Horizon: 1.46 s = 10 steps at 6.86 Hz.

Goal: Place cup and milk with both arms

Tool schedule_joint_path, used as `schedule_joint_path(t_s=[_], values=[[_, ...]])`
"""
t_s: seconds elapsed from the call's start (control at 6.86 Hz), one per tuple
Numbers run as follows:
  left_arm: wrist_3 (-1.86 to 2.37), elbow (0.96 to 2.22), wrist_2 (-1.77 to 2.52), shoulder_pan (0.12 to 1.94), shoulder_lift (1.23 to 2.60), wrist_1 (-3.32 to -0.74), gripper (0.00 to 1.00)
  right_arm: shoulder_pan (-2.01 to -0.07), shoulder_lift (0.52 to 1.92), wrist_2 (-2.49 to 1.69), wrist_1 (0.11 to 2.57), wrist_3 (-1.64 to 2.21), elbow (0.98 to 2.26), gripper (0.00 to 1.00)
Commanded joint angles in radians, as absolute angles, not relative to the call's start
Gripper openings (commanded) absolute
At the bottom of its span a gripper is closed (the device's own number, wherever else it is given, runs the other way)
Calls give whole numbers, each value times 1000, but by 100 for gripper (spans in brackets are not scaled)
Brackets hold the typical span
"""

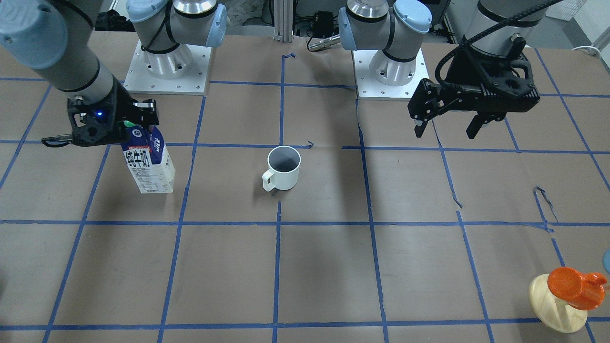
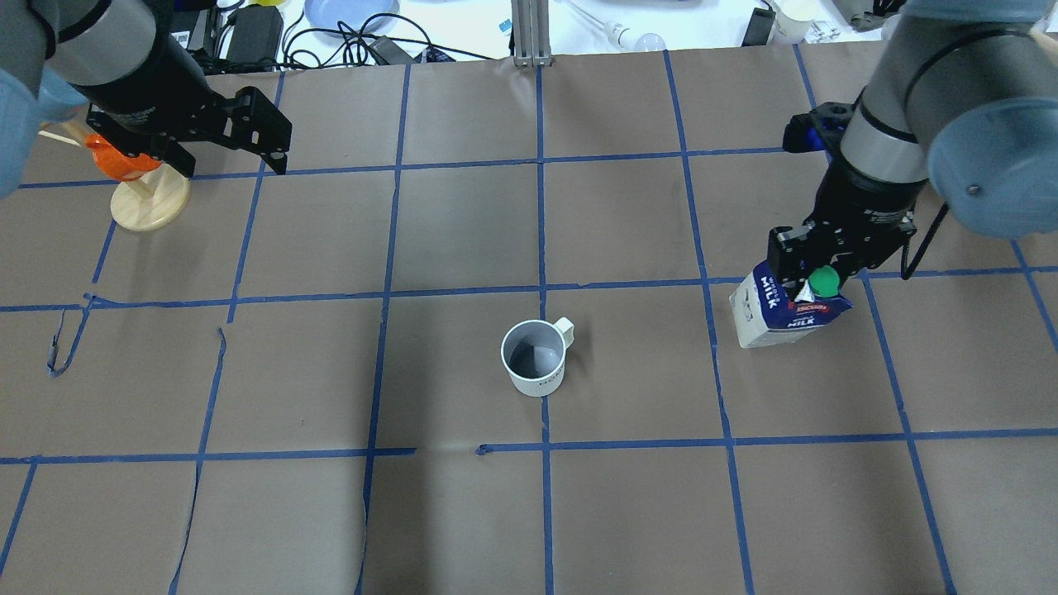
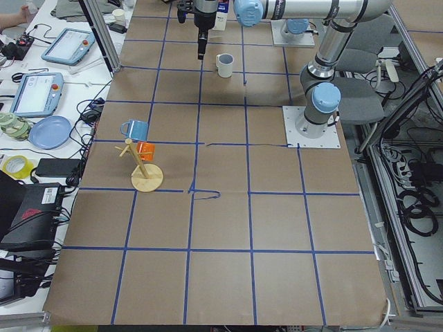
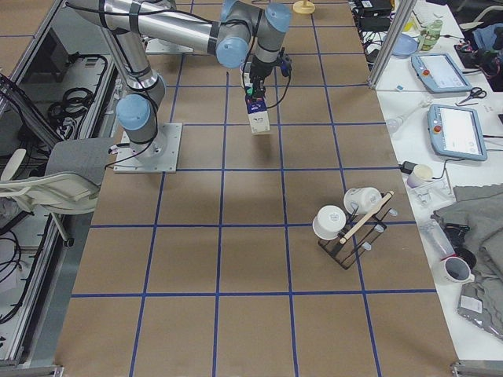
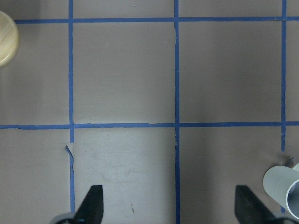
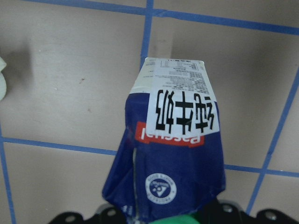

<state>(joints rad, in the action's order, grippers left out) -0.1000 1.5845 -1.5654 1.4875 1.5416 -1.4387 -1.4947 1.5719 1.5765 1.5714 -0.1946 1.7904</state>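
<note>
My right gripper has the milk carton to place. Next, I set it down on the table [image 1: 244, 185] [image 6: 49, 74] just beside the white cup's handle.
The white cup [image 2: 536, 357] stands upright at the table's middle, handle towards the robot's right, and shows in the front view [image 1: 284, 168]. The milk carton [image 2: 785, 310] hangs tilted in my right gripper [image 2: 814, 277], which is shut on its top by the green cap. Its base hangs clear of the table [image 1: 148, 164]. The right wrist view shows its blue and white face [image 6: 175, 140]. My left gripper [image 1: 445, 134] is open and empty, high above the table, pointing down. The cup's rim [image 5: 285, 186] sits at the lower right edge of its view.
An orange cup on a pale wooden stand [image 1: 569, 293] is at the table's far left corner [image 2: 136, 178]. The two arm bases [image 1: 169, 66] [image 1: 388, 71] stand at the robot's edge. A rack with white mugs [image 4: 350, 224] stands on the robot's right.
</note>
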Motion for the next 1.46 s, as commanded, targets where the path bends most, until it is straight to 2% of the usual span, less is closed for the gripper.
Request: schedule_joint_path(t_s=[0.0,0.44,1.02,1.31], values=[[-104,1586,-1562,1488,1545,-1433,100,-1664,1548,1539,1606,75,1790,38],[-104,1589,-1560,1488,1546,-1431,100,-1839,1494,1485,1660,276,1792,38],[-104,1586,-1560,1488,1548,-1430,100,-1862,1459,1474,1717,267,1792,38],[-104,1586,-1560,1488,1548,-1430,100,-1862,1456,1470,1717,259,1793,52]])
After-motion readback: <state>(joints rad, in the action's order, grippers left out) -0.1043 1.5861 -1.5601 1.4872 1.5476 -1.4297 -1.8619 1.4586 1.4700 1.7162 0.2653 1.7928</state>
